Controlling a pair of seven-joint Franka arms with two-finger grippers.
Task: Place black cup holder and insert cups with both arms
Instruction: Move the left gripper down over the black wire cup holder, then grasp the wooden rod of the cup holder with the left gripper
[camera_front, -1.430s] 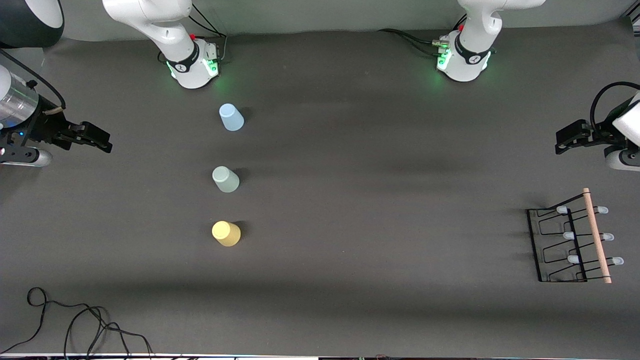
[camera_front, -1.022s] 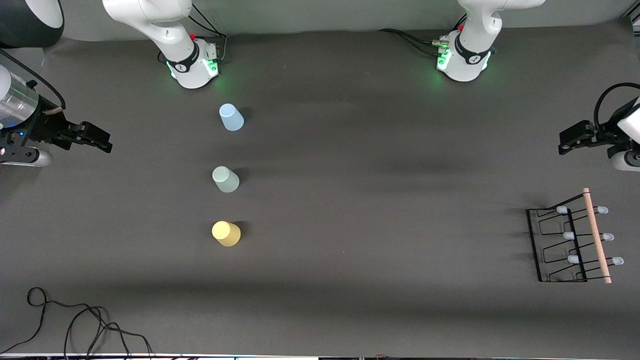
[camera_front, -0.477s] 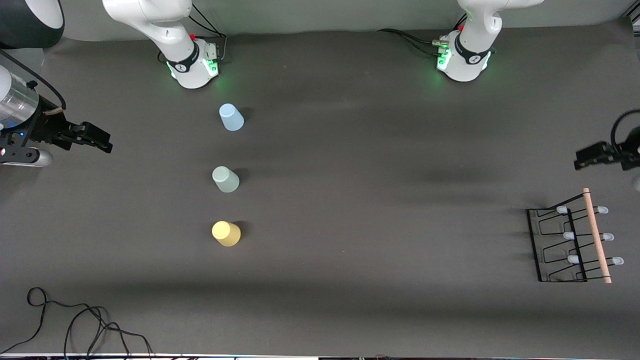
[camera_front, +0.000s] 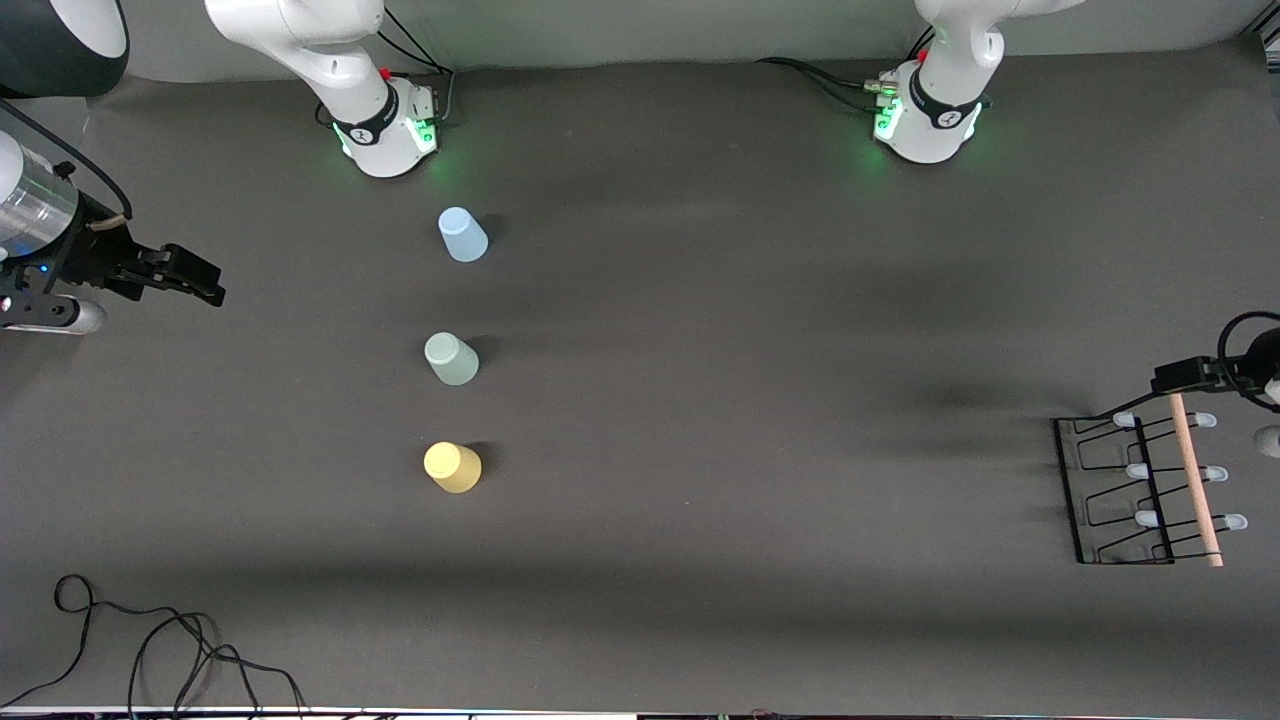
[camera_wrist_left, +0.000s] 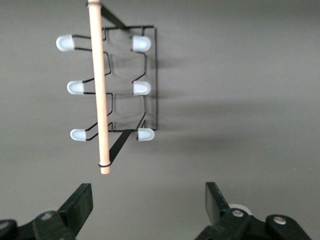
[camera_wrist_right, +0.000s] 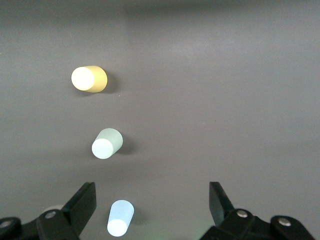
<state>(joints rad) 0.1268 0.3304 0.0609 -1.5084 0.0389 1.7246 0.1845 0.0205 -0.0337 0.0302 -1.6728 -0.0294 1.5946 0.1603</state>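
I should next move my left gripper to the middle of the wooden rod handle (camera_front: 1188, 461) (camera_wrist_left: 101, 102) on the black cup holder and close it there.
The black cup holder (camera_front: 1140, 490) stands at the left arm's end of the table, its wooden rod handle (camera_front: 1194, 472) on top; it also shows in the left wrist view (camera_wrist_left: 125, 87). My left gripper (camera_front: 1180, 375) is open and empty, up beside the end of the rod that lies farther from the front camera. Three cups stand upside down in a row near the right arm's side: light blue (camera_front: 462, 235), pale green (camera_front: 451, 359), yellow (camera_front: 452, 467). My right gripper (camera_front: 190, 275) is open and empty, waiting over the right arm's end of the table.
A loose black cable (camera_front: 150, 640) lies at the table's near edge toward the right arm's end. The two arm bases (camera_front: 385, 130) (camera_front: 925, 120) stand along the edge farthest from the front camera.
My left gripper has moved from well away from the holder to just beside the end of its wooden rod. The right arm, the cups and the holder have not moved.
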